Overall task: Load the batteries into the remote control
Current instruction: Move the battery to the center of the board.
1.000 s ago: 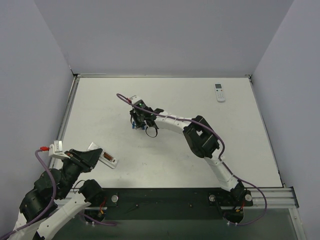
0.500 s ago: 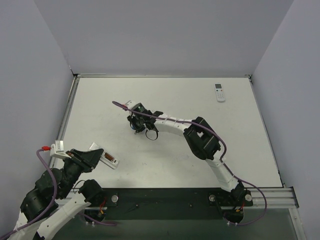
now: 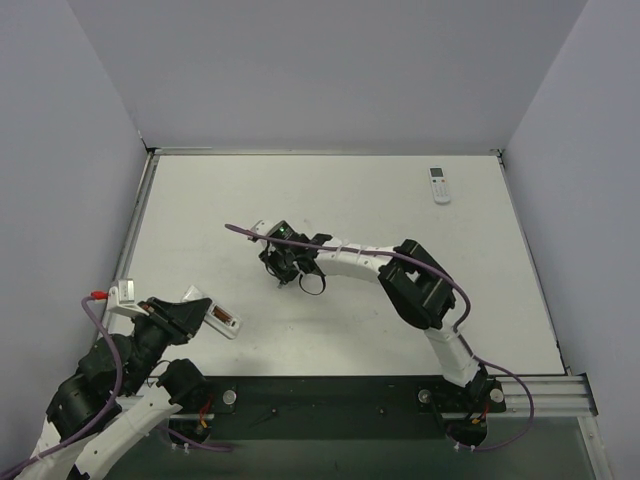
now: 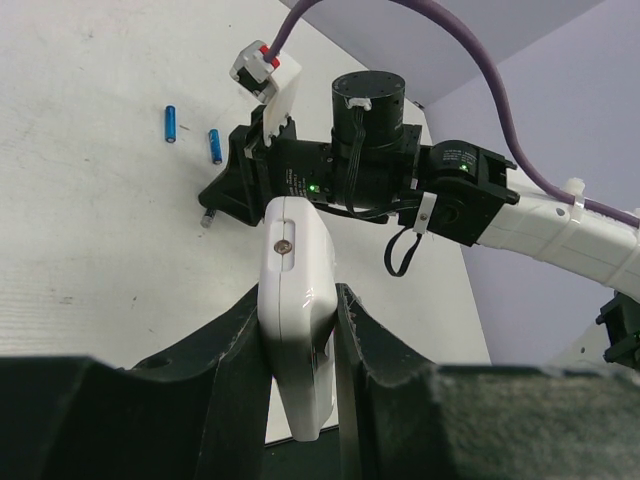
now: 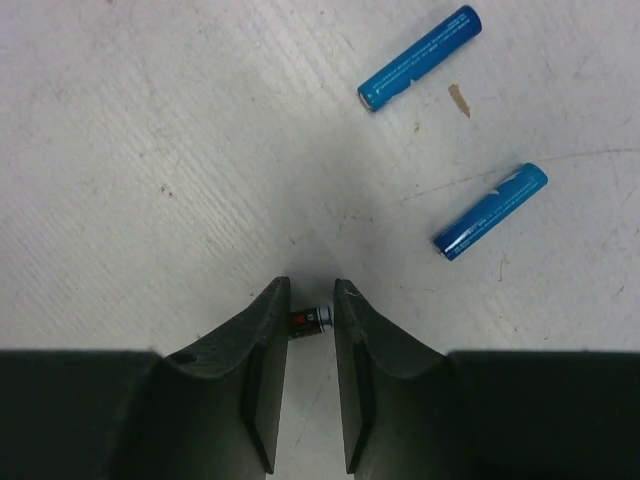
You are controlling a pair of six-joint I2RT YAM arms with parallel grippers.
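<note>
The dark battery sits crosswise in my right gripper's fingers, so next I open them, lift clear and turn my right gripper to grab the battery's long sides (image 5: 308, 322).
My left gripper (image 4: 298, 300) is shut on the white remote control (image 4: 292, 260) and holds it above the table's near left. The remote's narrow edge faces the wrist camera. In the top view its open battery bay (image 3: 217, 320) shows something reddish inside. Two blue batteries (image 5: 420, 58) (image 5: 490, 211) lie on the table ahead and to the right of my right gripper (image 5: 311, 300). They also show in the left wrist view (image 4: 170, 125) (image 4: 214, 146). The right jaws stand close together at table level, with a small dark battery (image 5: 308, 320) across the narrow gap between them.
A second white remote (image 3: 439, 185) with a small screen lies at the back right of the table. Grey walls close the table on the left, back and right. My right arm (image 3: 400, 270) stretches across the table's middle.
My right gripper has moved a little toward the near side and to the right, away from the blue batteries. My left arm has shifted slightly with the remote still in it.
</note>
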